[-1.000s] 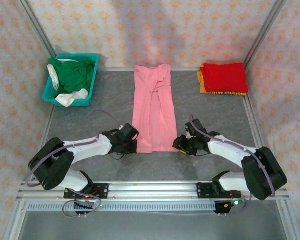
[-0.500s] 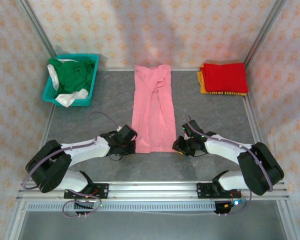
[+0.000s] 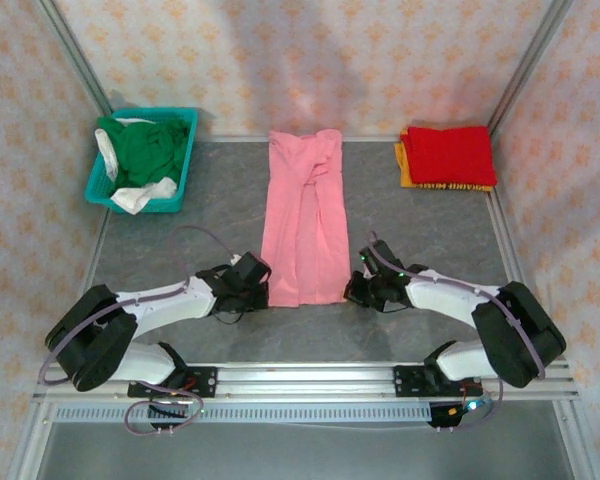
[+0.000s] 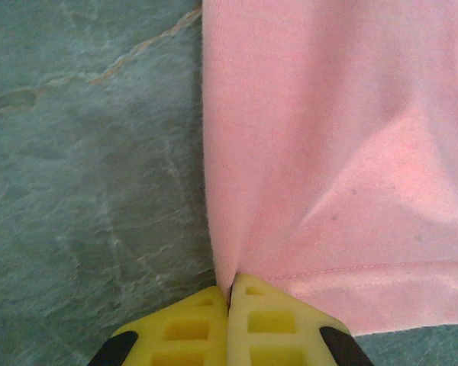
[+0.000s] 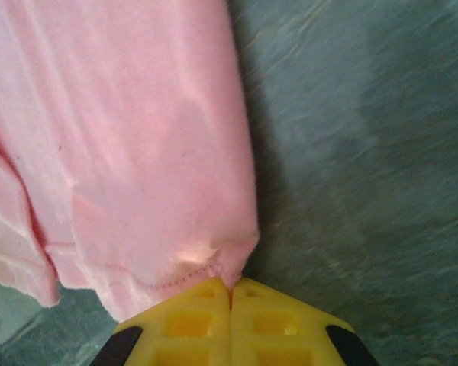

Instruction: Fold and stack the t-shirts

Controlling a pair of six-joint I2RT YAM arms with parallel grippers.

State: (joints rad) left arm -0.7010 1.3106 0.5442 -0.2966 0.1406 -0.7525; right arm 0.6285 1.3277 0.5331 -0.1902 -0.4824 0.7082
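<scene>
My right gripper needs to let go of the hem on the light pink t-shirt's far half (image 3: pixel 338 192), along the edge that faces the red t-shirt.
A light pink t-shirt (image 3: pixel 303 220) lies folded into a long strip down the middle of the table, sleeves tucked in at the far end. My left gripper (image 3: pixel 263 292) is shut on its near left hem corner (image 4: pixel 227 280), the yellow fingers (image 4: pixel 191 328) pressed together with cloth pinched between them. At the near right corner, my right gripper (image 3: pixel 350 291) is shut on the hem (image 5: pixel 230 274), which bunches up just above its yellow fingers (image 5: pixel 267 324). A folded red t-shirt (image 3: pixel 451 154) lies on an orange-yellow one (image 3: pixel 404 170) at the back right.
A teal basket (image 3: pixel 98 190) at the back left holds a dark green shirt (image 3: pixel 145 148) and a white one (image 3: pixel 140 195). Patterned walls and metal posts close in the grey marbled table (image 3: pixel 200 200) on three sides.
The right gripper has closed onto the pink shirt's near right corner. Both grippers have crept slightly to the left, and the shirt's near hem has shifted a little with them.
</scene>
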